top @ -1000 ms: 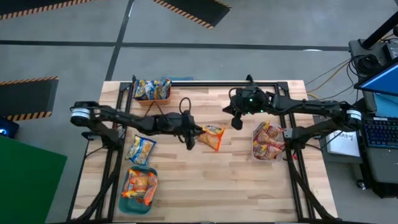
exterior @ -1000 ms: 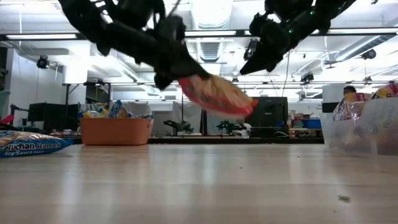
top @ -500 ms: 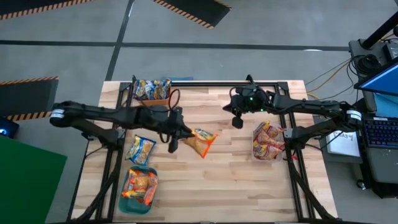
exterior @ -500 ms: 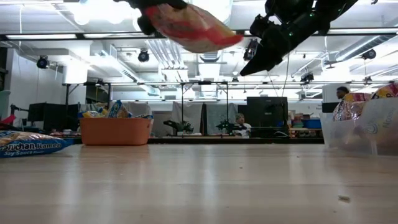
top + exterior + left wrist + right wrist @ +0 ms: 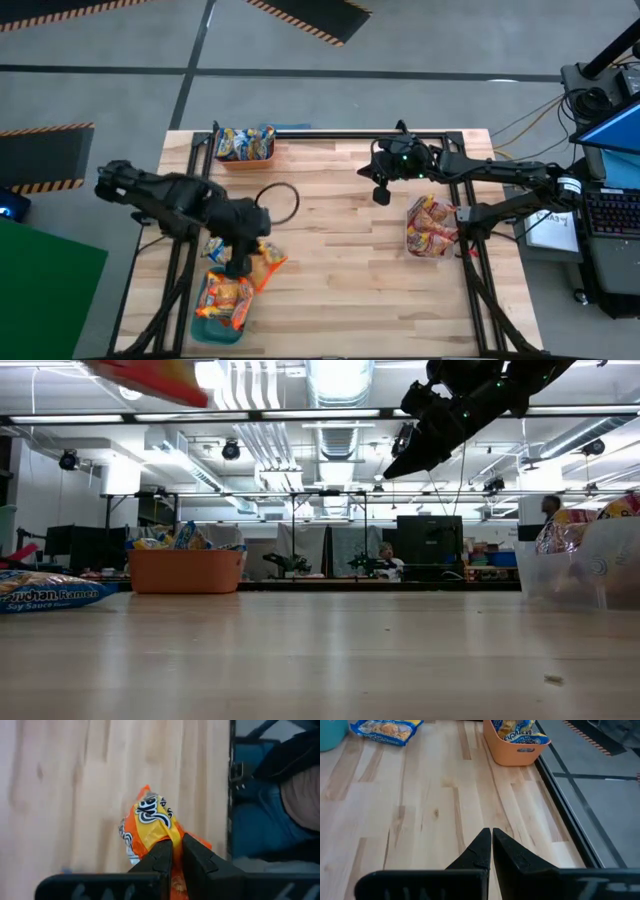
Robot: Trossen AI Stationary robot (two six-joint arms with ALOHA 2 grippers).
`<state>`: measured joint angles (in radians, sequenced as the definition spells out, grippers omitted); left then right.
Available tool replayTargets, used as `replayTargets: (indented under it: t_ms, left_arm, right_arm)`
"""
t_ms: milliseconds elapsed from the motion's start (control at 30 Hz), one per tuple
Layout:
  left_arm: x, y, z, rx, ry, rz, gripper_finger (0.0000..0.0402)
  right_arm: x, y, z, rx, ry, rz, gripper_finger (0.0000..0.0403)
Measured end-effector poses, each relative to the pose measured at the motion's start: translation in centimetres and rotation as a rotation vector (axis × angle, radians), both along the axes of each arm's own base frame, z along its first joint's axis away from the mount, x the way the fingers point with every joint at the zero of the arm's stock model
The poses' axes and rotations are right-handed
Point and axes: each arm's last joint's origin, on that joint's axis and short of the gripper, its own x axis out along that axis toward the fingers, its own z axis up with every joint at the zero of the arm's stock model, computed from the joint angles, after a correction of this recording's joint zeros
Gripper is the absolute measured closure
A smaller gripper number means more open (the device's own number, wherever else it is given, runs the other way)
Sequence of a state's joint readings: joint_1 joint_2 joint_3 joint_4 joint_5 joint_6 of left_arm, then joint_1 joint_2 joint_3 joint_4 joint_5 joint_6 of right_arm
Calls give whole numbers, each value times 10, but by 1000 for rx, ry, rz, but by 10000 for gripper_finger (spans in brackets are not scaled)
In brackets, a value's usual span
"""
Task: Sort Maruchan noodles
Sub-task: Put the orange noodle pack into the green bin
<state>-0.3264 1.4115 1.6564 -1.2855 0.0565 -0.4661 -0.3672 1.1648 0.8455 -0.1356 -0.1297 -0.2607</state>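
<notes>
Next, my left gripper releases the orange noodle packet on top of the orange packets in the teal bin [image 5: 229, 306].
My left gripper [image 5: 240, 268] is shut on an orange noodle packet [image 5: 268, 262], high over the table's near left, just beside the teal bin [image 5: 205, 330] that holds orange packets. The low view catches the packet [image 5: 150, 374] only at its top edge. A blue-and-yellow packet [image 5: 214, 246] lies flat on the table, partly under my left arm. My right gripper [image 5: 381, 196] hangs shut and holds nothing above the far middle of the table. My left gripper pinches the orange packet by one edge [image 5: 165, 834] between its two fingers [image 5: 159, 857]. The fingers slant steeply down at it. The packet sticks out past the fingertips, crumpled and lifted clear of the table.
An orange bin [image 5: 245, 146] of blue-and-yellow packets stands at the far left edge. A clear bin [image 5: 430, 226] of red-and-pink packets stands at the right. Bare wood lies between the bins. The black frame rails [image 5: 470, 290] run along both sides.
My left gripper has risen and swung from the table's middle toward the near left, over to the teal bin, tipping to point more steeply down. The orange packet has gone with it, lifted clear all the way. My right gripper has stayed in place.
</notes>
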Motion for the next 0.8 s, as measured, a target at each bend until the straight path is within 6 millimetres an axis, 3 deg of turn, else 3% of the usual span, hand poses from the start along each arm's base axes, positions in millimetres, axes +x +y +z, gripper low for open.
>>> replayTargets:
  t_ms: [300,567,800]
  left_arm:
    - [-16,-38,-18,-19,378,249,394]
    - [-34,-73,-21,-50,420,327,394]
    - [-38,-84,-31,-53,422,366,394]
  right_arm:
    - [0,0,0,9,-2,-5,394]
    - [0,0,0,14,-3,-8,394]
    - [0,0,0,16,-1,-9,394]
